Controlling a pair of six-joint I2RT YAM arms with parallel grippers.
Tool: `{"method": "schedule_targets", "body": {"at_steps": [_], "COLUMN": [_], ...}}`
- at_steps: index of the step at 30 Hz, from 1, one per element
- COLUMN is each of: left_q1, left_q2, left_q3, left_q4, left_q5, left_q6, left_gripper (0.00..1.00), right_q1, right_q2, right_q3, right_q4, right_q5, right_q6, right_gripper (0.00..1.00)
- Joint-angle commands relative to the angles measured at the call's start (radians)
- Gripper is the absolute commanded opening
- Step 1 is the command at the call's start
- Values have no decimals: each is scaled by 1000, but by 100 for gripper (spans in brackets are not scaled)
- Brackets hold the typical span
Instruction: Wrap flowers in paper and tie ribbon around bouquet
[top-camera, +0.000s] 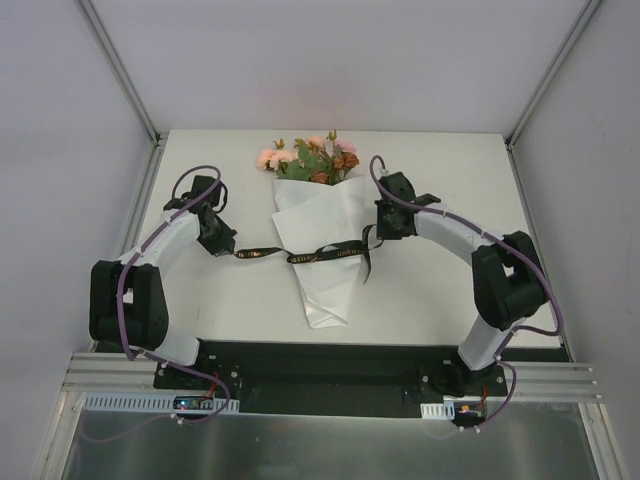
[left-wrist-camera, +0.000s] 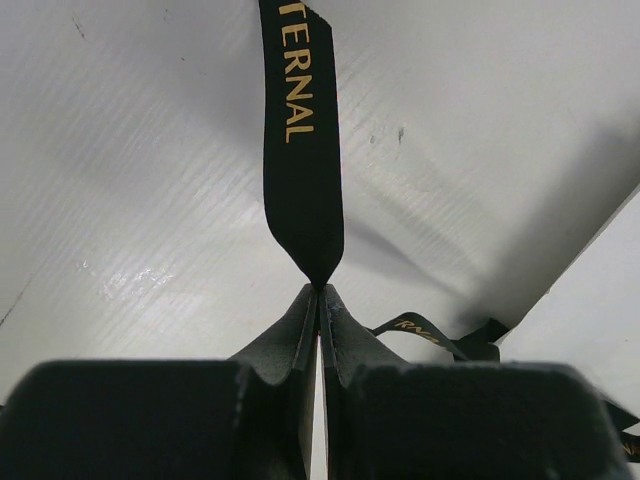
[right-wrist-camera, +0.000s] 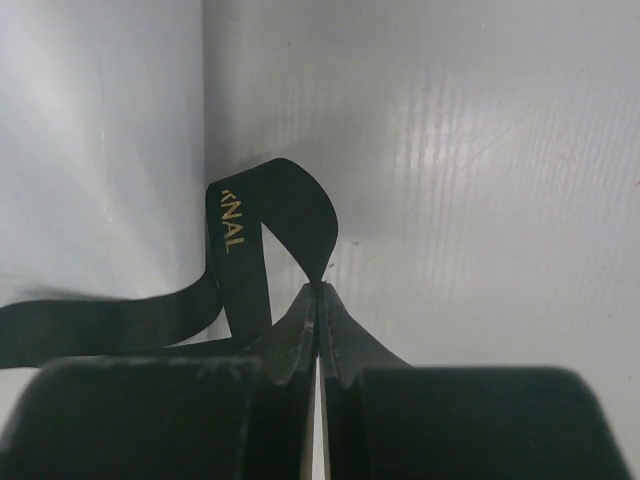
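The ribbon has a slack loop beside the cone, so my right gripper needs to open, take the loop's outer bend (right-wrist-camera: 318, 215) and pull it away to tighten it.
The bouquet lies mid-table: pink and rust flowers (top-camera: 312, 158) poke out of the top of a white paper (top-camera: 320, 245) cone whose tip points toward me. A black ribbon (top-camera: 315, 256) with gold lettering crosses the cone's middle. My left gripper (top-camera: 229, 250) is shut on the ribbon's left end, left of the cone. In the left wrist view the ribbon (left-wrist-camera: 302, 150) runs up from the pinched tips of that gripper (left-wrist-camera: 320, 290). My right gripper (top-camera: 377, 232) is shut on the ribbon's right end beside the cone's right edge; there the ribbon (right-wrist-camera: 270, 235) loops out of its tips (right-wrist-camera: 318, 288).
White table (top-camera: 440, 180) inside white walls, with metal corner posts (top-camera: 120, 70) at the back left and right. A black base plate and aluminium rail (top-camera: 320, 375) run along the near edge. The paper's edge (left-wrist-camera: 600, 290) shows at the right of the left wrist view.
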Motion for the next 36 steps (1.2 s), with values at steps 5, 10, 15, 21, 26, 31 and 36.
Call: {"method": "schedule_targets", "body": {"at_steps": [5, 10, 15, 21, 26, 31, 36], "left_q1": [13, 21, 28, 42, 48, 50, 51], "left_q2": [-2, 15, 50, 48, 21, 7, -41], "left_q3": [27, 42, 63, 39, 36, 33, -24], "left_q4": [-16, -12, -13, -9, 17, 39, 54], "left_q5": [18, 14, -6, -2, 12, 51, 51], "left_q6": [42, 60, 73, 93, 135, 174, 200], "left_gripper": [0, 0, 0, 0, 0, 0, 54], "right_q1": [60, 57, 27, 66, 54, -41, -136], "right_q2": [-244, -226, -102, -107, -224, -273, -112], "right_q3": [-113, -171, -204, -260, -250, -169, 6], "right_q4": [-128, -136, 183, 199, -25, -122, -111], "right_q5": [105, 105, -255, -373, -218, -150, -364], "right_q6": [-48, 39, 52, 93, 34, -129, -261], "right_gripper": [1, 1, 5, 14, 63, 80, 79]}}
